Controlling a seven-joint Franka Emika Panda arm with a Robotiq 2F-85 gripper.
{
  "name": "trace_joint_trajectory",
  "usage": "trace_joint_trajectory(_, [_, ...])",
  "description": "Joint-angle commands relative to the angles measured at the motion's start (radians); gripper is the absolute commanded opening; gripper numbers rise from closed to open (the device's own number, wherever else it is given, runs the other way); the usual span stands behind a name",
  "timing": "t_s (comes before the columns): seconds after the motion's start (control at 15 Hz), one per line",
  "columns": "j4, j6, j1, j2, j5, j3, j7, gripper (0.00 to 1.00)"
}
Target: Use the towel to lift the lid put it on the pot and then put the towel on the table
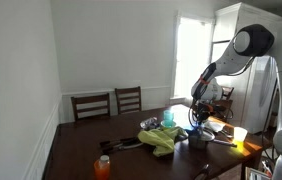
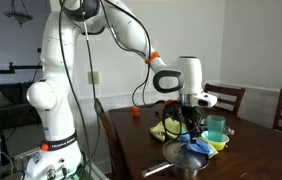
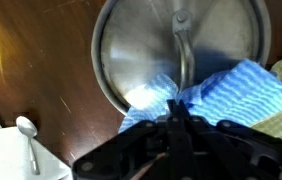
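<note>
I will let go of the blue towel on the bare dark table [image 1: 196, 158] just in front of the steel pot.
In the wrist view a round steel lid [image 3: 146, 50] with a strap handle fills the top of the picture. A blue striped towel [image 3: 226, 90] lies over its near edge and bunches into my gripper [image 3: 178, 112], which is shut on the towel. In both exterior views the gripper [image 2: 191, 130] [image 1: 196, 125] points straight down over the steel pot [image 2: 178, 163] [image 1: 198, 141] near the table's edge, with the towel [image 2: 195, 150] hanging at the pot's top. The lid rests on the pot.
A yellow-green cloth [image 1: 161, 139] [image 2: 168, 130] lies on the dark wooden table [image 1: 81, 150]. An orange bottle [image 1: 102, 167] [image 2: 136, 113], a teal cup [image 1: 168, 118] [image 2: 215, 127], a spoon [image 3: 26, 132] and a white dish [image 3: 1, 160] are nearby. Chairs [image 1: 109, 102] stand behind.
</note>
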Motion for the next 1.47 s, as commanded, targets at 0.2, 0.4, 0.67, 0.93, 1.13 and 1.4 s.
trace_joint_trajectory(0.2, [-0.019, 0.021, -0.003, -0.067, -0.019, 0.010, -0.001, 0.00])
trace_joint_trajectory(0.4, [-0.043, 0.028, 0.005, -0.131, -0.006, 0.026, -0.034, 0.00])
trace_joint_trajectory(0.67, [-0.082, -0.006, 0.022, -0.225, 0.029, 0.053, -0.108, 0.00])
trace_joint_trajectory(0.93, [-0.135, -0.051, 0.059, -0.318, 0.088, 0.061, -0.205, 0.00])
trace_joint_trajectory(1.13, [-0.169, -0.104, 0.099, -0.378, 0.116, 0.052, -0.261, 0.00])
trace_joint_trajectory(1.4, [-0.202, -0.183, 0.160, -0.406, 0.147, 0.051, -0.319, 0.00])
